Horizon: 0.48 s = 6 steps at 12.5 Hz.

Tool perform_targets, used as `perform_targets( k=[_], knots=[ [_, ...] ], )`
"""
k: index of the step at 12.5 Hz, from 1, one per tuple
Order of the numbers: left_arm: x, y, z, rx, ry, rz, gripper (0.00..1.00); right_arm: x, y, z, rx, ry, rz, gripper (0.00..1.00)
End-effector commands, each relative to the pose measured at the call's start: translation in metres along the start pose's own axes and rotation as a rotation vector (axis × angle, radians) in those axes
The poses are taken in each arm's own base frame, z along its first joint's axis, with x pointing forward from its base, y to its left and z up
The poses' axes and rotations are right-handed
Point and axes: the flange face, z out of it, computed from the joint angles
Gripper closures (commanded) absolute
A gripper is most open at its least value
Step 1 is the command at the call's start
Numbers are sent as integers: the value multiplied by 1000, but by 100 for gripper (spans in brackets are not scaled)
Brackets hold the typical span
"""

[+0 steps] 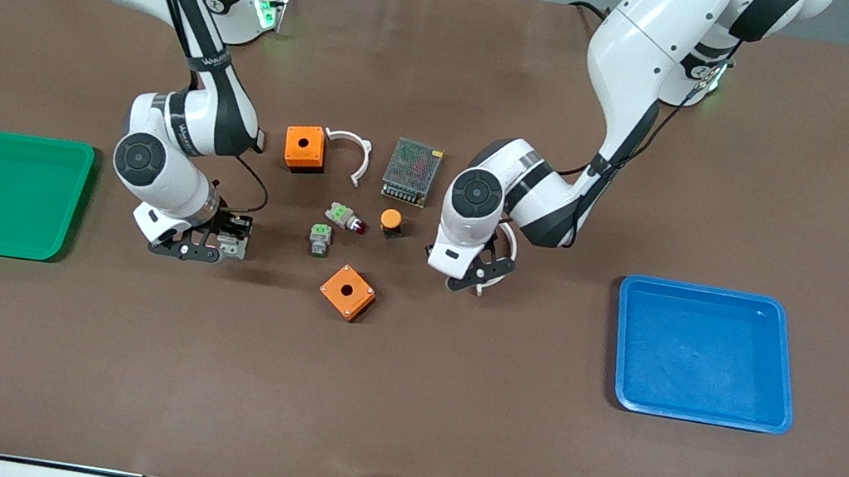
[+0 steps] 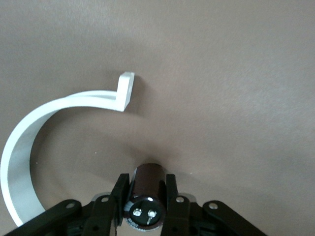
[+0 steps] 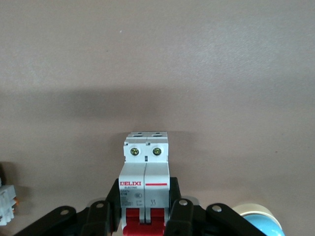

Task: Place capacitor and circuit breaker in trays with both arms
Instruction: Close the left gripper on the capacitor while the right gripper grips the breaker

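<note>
The robot's left gripper needs to release the capacitor on the blue tray's bottom, near the middle of the tray (image 1: 739, 357).
The capacitor (image 2: 147, 189), a small dark cylinder with two terminals on its end, sits between the fingers of my left gripper (image 2: 146, 196), which is shut on it low over the brown mat. In the front view the left gripper (image 1: 479, 278) is beside a white curved clip (image 1: 509, 243); the same white curved clip (image 2: 29, 142) shows in the left wrist view. The circuit breaker (image 3: 145, 172), white-grey with red levers, is clamped in my right gripper (image 3: 145, 216). In the front view the right gripper (image 1: 209, 244) holds the circuit breaker (image 1: 232, 245) low over the mat, toward the green tray.
A green tray (image 1: 6, 136) lies at the right arm's end and a blue tray (image 1: 707, 291) at the left arm's end. Between the arms lie two orange boxes (image 1: 305, 147) (image 1: 347, 292), a power supply (image 1: 411, 172), another white clip (image 1: 350, 145), two green-topped parts (image 1: 344, 216) (image 1: 320, 239) and an orange-capped button (image 1: 391, 221).
</note>
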Motion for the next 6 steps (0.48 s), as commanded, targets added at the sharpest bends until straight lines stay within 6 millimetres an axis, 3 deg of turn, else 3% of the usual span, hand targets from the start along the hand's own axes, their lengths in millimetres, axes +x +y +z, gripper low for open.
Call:
perform_targets(
  k=[1, 3, 6],
  knots=[
    [19, -8, -56, -16, 43, -5, 100, 8, 16, -26, 6, -5, 43, 77],
    [55, -24, -86, -48, 63, 20, 100, 22, 43, -66, 7, -40, 80, 77],
    [105, -54, -138, -86, 96, 75, 100, 44, 111, -128, 9, -94, 114, 77]
  ],
)
